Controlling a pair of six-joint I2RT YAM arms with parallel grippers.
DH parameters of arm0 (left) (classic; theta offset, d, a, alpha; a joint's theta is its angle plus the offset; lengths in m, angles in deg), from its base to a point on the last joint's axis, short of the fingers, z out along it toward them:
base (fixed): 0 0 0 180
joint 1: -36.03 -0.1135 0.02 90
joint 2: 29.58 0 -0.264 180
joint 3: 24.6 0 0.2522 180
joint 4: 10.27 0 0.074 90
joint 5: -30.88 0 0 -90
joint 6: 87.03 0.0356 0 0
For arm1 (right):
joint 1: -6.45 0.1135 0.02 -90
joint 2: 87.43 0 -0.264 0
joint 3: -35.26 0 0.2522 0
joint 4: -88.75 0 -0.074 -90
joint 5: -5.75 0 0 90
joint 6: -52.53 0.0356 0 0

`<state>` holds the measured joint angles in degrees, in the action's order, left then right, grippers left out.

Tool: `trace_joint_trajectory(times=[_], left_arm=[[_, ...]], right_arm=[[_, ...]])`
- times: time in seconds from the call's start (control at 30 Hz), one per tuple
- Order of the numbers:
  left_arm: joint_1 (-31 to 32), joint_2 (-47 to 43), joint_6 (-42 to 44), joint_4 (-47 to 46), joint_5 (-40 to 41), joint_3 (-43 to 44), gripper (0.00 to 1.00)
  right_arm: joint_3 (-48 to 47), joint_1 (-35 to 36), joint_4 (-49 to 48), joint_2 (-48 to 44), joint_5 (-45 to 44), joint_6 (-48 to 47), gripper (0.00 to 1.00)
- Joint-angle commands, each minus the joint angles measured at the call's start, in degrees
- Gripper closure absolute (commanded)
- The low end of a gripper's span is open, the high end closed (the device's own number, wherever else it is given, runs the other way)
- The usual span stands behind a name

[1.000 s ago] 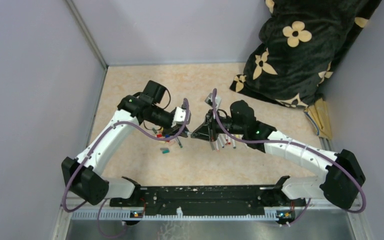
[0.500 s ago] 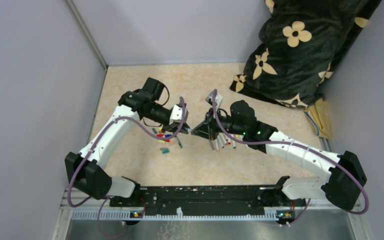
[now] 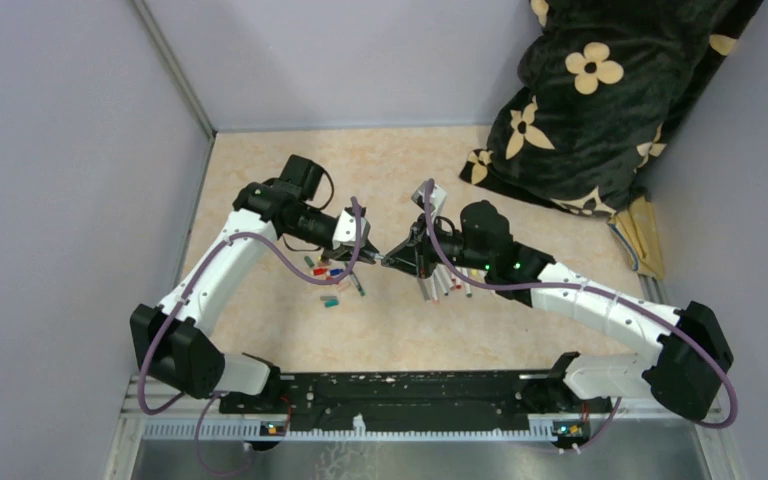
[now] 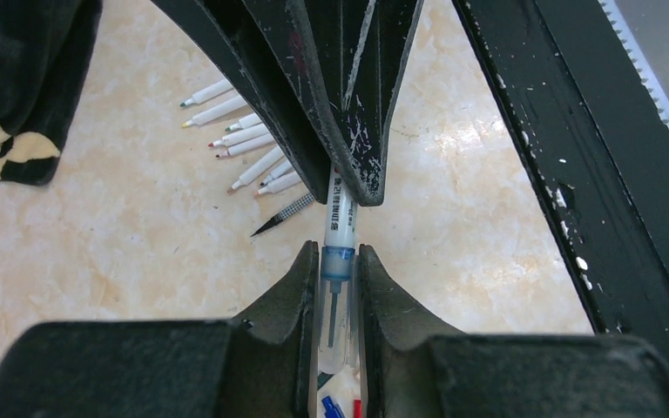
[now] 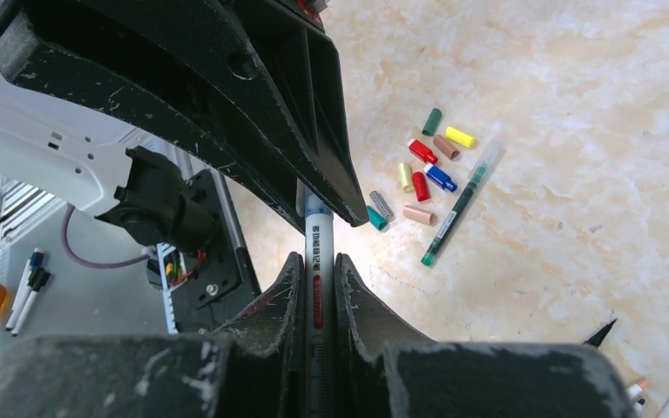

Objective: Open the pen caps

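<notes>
My right gripper needs to put the white pen down among the uncapped pens, near the row's end [image 3: 442, 279] that faces the green pen.
One pen [image 4: 341, 207] with a white printed barrel hangs above the table between both grippers. My right gripper [image 5: 316, 261] is shut on its barrel [image 5: 316, 233]. My left gripper [image 4: 338, 254] is shut on its pen cap [image 4: 337, 292], clear with a blue collar, with the nib showing inside it. In the top view the left gripper [image 3: 360, 256] and right gripper [image 3: 392, 259] meet tip to tip. Several loose pen caps [image 5: 421, 161] in red, yellow, green and blue lie on the table, along with a green pen [image 5: 458, 209].
Several uncapped pens [image 4: 237, 139] lie in a row under the right arm [image 3: 445, 284]. A black flowered blanket [image 3: 600, 100] fills the back right corner. The black base rail [image 3: 400, 386] runs along the near edge. Grey walls stand left and behind.
The left wrist has shifted slightly sideways at the same height, staying in line with the right gripper. Both grippers stay shut, and the right arm has hardly moved.
</notes>
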<state>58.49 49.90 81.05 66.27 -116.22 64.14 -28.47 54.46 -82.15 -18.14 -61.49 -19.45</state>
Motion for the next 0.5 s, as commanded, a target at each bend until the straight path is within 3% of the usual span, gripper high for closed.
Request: trace_joint_trajectory(times=[0.0,0.37,0.47], left_arm=[[-13.2,1.2,4.2,5.5,32.1,-2.9,1.0],[-19.7,2.1,9.4,3.5,40.7,-3.9,1.0],[-22.8,3.6,11.1,5.0,39.2,-0.7,1.0]], right_arm=[[1.6,-2.7,16.8,-10.5,3.0,-1.7,1.0],[1.4,-3.1,23.5,-11.8,3.0,-4.2,1.0],[1.6,-3.1,24.5,-12.9,3.0,-4.3,1.0]])
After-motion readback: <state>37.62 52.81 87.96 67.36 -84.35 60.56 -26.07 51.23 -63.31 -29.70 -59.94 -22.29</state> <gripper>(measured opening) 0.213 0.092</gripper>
